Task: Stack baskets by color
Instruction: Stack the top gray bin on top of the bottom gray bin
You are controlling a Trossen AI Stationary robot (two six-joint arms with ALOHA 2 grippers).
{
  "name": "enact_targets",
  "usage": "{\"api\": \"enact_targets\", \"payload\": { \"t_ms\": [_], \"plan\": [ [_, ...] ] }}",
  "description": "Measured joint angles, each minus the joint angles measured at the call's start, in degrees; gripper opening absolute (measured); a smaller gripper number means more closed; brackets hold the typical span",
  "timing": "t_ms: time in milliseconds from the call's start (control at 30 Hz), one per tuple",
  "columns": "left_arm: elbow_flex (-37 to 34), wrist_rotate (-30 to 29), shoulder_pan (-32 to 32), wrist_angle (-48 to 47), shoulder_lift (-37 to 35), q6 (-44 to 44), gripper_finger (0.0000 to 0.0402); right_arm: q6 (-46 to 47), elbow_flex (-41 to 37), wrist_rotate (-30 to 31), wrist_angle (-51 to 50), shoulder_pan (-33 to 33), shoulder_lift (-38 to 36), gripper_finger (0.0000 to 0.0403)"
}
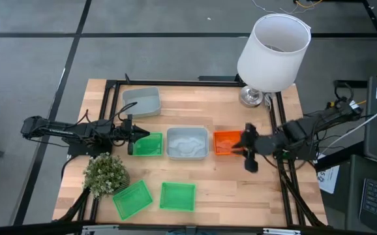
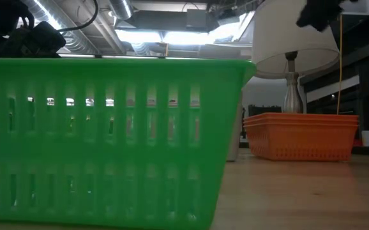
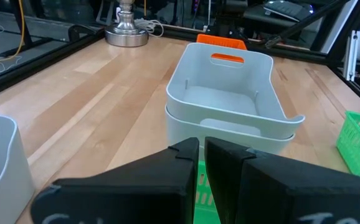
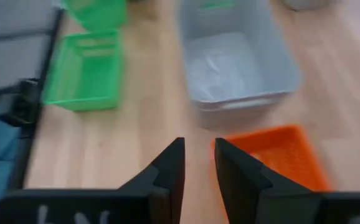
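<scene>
The single grey-blue basket's near edge (image 1: 147,115) (image 3: 7,158), the one facing the green basket, is the next place my left gripper needs to go to and close.
Nested orange baskets (image 1: 225,141) stand right of centre, with two nested grey-blue baskets (image 1: 188,143) beside them. A single grey-blue basket (image 1: 141,102) sits at the far left. One green basket (image 1: 148,145) lies left of centre, and two more (image 1: 132,199) (image 1: 177,196) lie near the front edge. My right gripper (image 1: 248,151) hovers open above the right side of the orange baskets (image 4: 273,155), with nothing between its fingers. My left gripper (image 1: 132,136) is slightly open, at the left edge of the green basket (image 3: 198,186).
A big white lamp (image 1: 272,52) stands at the far right corner, its metal base (image 3: 127,34) on the table. A small bushy plant (image 1: 105,173) sits at the near left. A black frame (image 1: 175,83) rims the table. Bare wood lies at the near right.
</scene>
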Motion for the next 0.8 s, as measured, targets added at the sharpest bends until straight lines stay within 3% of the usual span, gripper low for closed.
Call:
{"api": "enact_targets", "payload": {
  "t_ms": [133, 267, 400, 467, 600, 800],
  "plan": [
    [0.0, 0.0, 0.0, 0.2, 0.0, -0.3, 0.0021, -1.7, -11.5, 0.1, 16.1, 3.1, -3.6, 0.0087],
    [0.0, -1.1, 0.0, 4.1, 0.0, -8.7, 0.0021, -5.9, -19.2, 0.0, 29.3, 4.0, -5.0, 0.0087],
    [2.5, -0.8, 0.4, 14.4, 0.0, -11.3, 0.0021, -8.7, -22.0, 0.2, 34.8, 3.9, -5.7, 0.0087],
    [7.5, 0.4, 0.5, 13.5, 0.3, -10.7, 0.0021, -9.3, -21.7, 0.2, 35.1, 3.9, -5.9, 0.0087],
    [20.5, -1.7, 0.5, -2.7, 5.8, -8.8, 0.0021, -10.8, -19.8, 0.2, 35.3, 3.9, -5.9, 0.0087],
    [39.0, -12.0, 1.5, -28.1, 19.9, -7.4, 0.0021, -12.7, -19.3, 0.2, 35.1, 3.9, -6.1, 0.0087]
  ]
}}
